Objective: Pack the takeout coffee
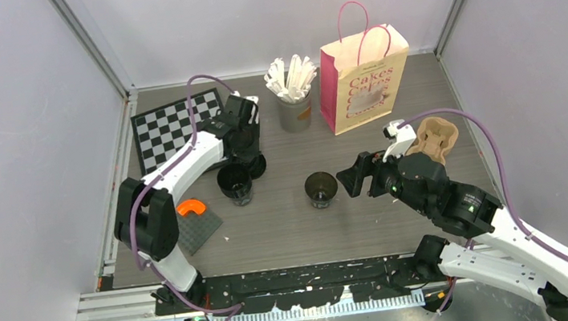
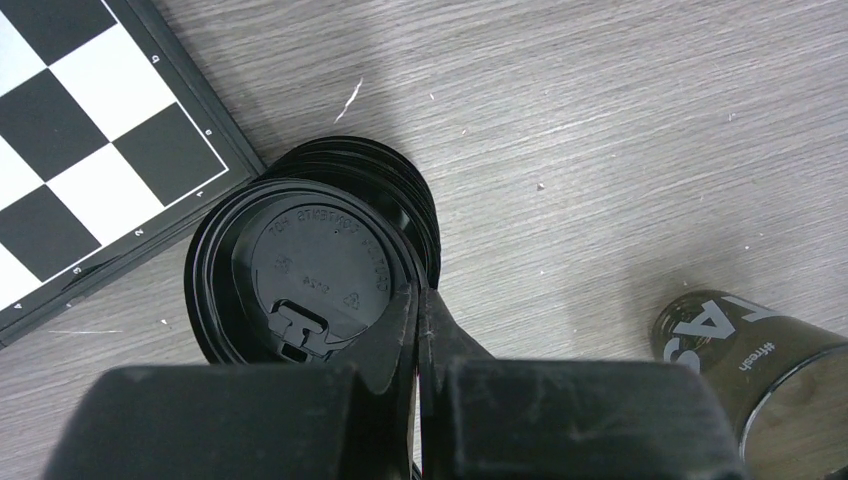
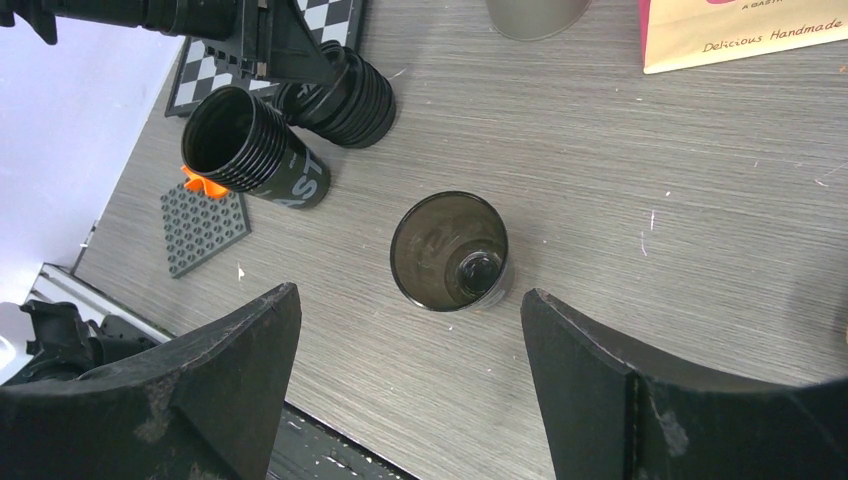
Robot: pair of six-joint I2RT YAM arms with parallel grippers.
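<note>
My left gripper is to open first, since the top lid sits crooked on the lid stack, then grip that lid's rim again and lay it alone beside the chessboard (image 2: 325, 85).
A single lidless black coffee cup (image 1: 322, 188) stands upright mid-table; it also shows in the right wrist view (image 3: 450, 250). A stack of black cups (image 1: 235, 184) stands to its left, also seen by the right wrist (image 3: 250, 150). A stack of black lids (image 1: 256, 166) sits behind that stack. My left gripper (image 2: 421, 300) is shut on the rim of the top lid (image 2: 310, 265). My right gripper (image 3: 410, 300) is open and empty, just right of the single cup (image 1: 353, 175). The pink paper bag (image 1: 364, 79) stands upright at the back.
A grey cup of white wrapped sticks (image 1: 294, 99) stands left of the bag. A brown pulp carrier (image 1: 433, 139) lies behind my right arm. A chessboard (image 1: 172, 129) lies at the back left. A grey studded plate (image 1: 198, 228) with an orange piece (image 1: 191, 208) lies front left.
</note>
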